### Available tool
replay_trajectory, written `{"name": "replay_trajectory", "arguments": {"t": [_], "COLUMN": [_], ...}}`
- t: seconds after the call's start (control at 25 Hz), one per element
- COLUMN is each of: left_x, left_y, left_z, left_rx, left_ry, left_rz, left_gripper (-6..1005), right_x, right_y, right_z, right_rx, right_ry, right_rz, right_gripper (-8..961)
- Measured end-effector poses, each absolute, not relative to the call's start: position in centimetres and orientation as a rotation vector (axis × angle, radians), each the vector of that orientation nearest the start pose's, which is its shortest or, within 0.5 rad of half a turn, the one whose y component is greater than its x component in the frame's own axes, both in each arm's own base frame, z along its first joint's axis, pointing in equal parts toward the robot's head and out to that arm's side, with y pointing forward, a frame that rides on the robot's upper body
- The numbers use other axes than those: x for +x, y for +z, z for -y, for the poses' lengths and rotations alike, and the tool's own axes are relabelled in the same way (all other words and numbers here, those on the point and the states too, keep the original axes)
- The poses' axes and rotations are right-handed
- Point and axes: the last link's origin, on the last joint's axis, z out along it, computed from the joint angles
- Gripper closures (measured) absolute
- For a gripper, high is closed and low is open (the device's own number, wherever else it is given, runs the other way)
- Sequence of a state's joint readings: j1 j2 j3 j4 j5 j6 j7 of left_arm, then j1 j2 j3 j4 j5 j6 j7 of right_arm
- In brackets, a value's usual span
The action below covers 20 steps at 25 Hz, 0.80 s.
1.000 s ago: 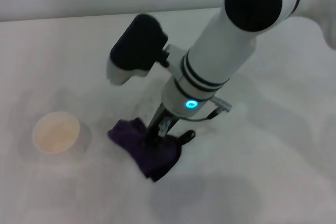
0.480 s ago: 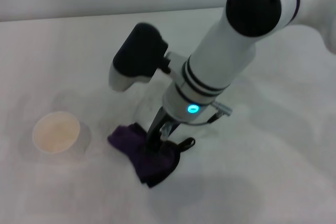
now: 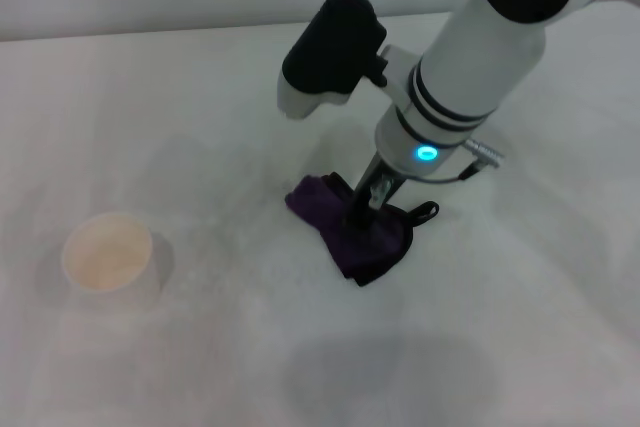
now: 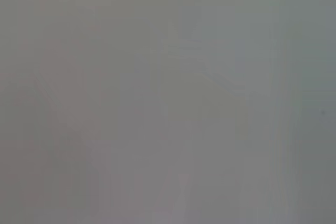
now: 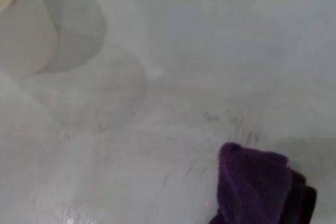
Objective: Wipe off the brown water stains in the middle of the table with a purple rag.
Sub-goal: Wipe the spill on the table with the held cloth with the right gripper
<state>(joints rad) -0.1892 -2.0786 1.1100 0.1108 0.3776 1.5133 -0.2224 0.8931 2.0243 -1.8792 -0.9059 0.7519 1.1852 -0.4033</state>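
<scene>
Next, I let go of the purple rag with my right gripper on the bare table (image 3: 487,200) beyond its black loop, opposite the cup. The rag now lies bunched near the table's middle.
The purple rag (image 3: 352,225) lies bunched on the white table (image 3: 180,97) near its middle, its black loop (image 3: 427,213) sticking out to the right. My right gripper (image 3: 366,203) comes down from the upper right and is shut on the rag's top, pressing it to the tabletop. In the right wrist view the rag (image 5: 257,184) shows on the table (image 5: 210,40), beside faint grey streaks (image 5: 231,121). No brown water stains show in any view. The left gripper is out of view, and the left wrist view is a blank grey.
A white paper cup (image 3: 107,255) stands at the left of the table, well apart from the rag; it also shows in the right wrist view (image 5: 21,30). The right arm's white forearm (image 3: 470,67) hangs over the table's back right.
My right gripper has dragged the purple rag to the right and farther back across the table, away from the paper cup. The cup has not moved.
</scene>
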Motion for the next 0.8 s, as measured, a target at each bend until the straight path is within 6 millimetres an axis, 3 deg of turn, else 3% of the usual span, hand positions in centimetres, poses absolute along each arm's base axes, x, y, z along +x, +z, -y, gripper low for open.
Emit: {"name": "replay_trajectory", "arguments": {"t": [0.44,0.64,0.8], "left_x": [-37.3,-37.4,-37.5], "left_y": [3.3,3.1,3.0], "left_z": [-24.2,-24.1,-24.0], "left_rx": [-1.482,-1.485,-1.486], "left_ry": [-0.703,-0.701,-0.696], "left_rz": [0.389,0.402,0.411], "left_gripper": [109,109,109], "right_x": [12.9,13.5,13.9], "right_y": [-12.6,-13.0,-11.7], "right_z": [-32.5,-32.4,-33.4], "right_rx": [-2.952,-2.958,-2.920], "right_ry": [-0.595,-0.581,-0.532], "right_rz": [-0.600,-0.603,-0.668], "right_gripper": [857,856,855]}}
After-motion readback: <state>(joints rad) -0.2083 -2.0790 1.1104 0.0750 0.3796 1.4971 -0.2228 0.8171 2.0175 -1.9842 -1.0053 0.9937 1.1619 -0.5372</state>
